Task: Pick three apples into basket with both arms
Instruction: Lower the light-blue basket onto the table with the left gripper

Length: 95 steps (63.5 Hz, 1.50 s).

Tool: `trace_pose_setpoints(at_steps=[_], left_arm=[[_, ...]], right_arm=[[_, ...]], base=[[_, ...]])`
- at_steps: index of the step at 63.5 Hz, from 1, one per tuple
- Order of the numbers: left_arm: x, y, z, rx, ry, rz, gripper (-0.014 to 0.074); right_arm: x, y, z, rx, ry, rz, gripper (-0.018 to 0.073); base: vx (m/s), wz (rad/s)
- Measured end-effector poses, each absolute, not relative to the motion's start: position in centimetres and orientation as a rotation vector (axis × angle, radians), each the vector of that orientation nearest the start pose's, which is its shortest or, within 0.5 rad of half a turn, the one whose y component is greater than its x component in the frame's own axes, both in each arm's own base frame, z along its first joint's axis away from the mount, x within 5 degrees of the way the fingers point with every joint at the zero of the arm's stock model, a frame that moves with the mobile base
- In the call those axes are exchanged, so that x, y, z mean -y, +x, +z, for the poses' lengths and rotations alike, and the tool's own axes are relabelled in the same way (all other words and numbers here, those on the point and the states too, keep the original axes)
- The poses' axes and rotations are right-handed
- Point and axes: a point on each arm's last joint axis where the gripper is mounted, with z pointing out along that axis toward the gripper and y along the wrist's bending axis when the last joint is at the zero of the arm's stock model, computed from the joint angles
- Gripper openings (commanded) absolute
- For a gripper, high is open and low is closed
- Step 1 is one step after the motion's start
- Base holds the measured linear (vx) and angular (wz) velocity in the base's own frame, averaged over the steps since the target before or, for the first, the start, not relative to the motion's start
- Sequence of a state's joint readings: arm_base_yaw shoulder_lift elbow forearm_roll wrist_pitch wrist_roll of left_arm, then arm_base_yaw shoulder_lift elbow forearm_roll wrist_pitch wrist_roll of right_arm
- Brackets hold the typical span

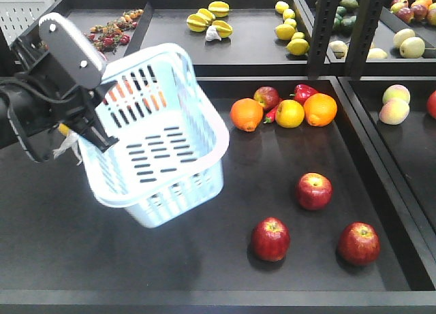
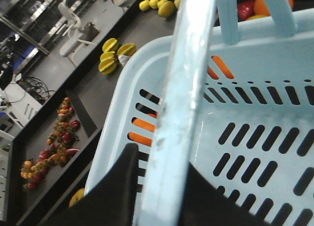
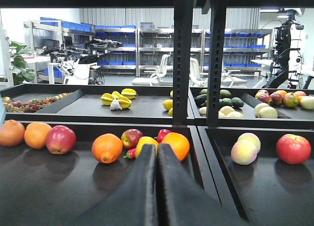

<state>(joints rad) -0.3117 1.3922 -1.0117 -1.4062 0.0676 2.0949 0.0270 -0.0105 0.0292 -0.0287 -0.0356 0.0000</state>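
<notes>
Next, my left gripper sets the pale blue basket down and releases it on the black tray (image 1: 164,193), next to the three dark red apples. The basket still hangs tilted above the tray.
The three apples, dark red, lie on the black tray at the front right: one (image 1: 314,191) further back, two (image 1: 270,238) (image 1: 359,243) near the front edge. The pale blue basket (image 1: 170,191) hangs tilted above the tray's left half, its opening facing up and left, with nothing in it. My left gripper (image 1: 95,127) is shut on the basket's left side; in the left wrist view its black fingers (image 2: 130,187) clamp a pale blue bar (image 2: 181,103) of the basket (image 2: 274,64). My right gripper (image 3: 157,146) is shut on nothing, low over the tray, and does not appear in the front view.
Oranges (image 1: 246,114) (image 1: 320,109), a yellow fruit (image 1: 289,113), a reddish apple (image 1: 266,97) and red peppers (image 1: 304,91) cluster at the tray's back. Black shelf posts (image 1: 327,28) rise behind them. A raised divider (image 1: 381,164) separates the right tray holding peaches (image 1: 394,112).
</notes>
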Motion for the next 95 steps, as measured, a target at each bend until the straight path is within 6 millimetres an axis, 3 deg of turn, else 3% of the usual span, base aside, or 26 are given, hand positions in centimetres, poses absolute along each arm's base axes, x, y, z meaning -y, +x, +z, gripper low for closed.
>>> trace_pose_setpoints(at_steps=[21,32,43,67,95], left_arm=[[7.6,32.8,28.4,-1.697,1.199,0.147,0.0001],[7.7,34.5,26.9,-1.687,1.328,0.182,0.0003],[8.4,36.7,25.8,-1.683,1.381,0.109,0.0003],[9.5,40.8,22.8,-1.696,1.439,0.023,0.0003],[9.9,42.4,20.9,-1.742,1.373,-0.053,0.0017]], right_arm=[[-0.2,5.6,20.7,-1.466,-0.042,-0.001,-0.0009],[-0.2,5.6,20.7,-1.466,-0.042,-0.001,-0.0009],[-0.2,5.6,20.7,-1.466,-0.042,-0.001,-0.0009],[-0.2,5.6,20.7,-1.466,-0.042,-0.001,-0.0009],[-0.2,5.6,20.7,-1.466,-0.042,-0.001,-0.0009]], base=[[0.00,0.00],[0.00,0.00],[0.00,0.00],[0.00,0.00],[0.00,0.00]])
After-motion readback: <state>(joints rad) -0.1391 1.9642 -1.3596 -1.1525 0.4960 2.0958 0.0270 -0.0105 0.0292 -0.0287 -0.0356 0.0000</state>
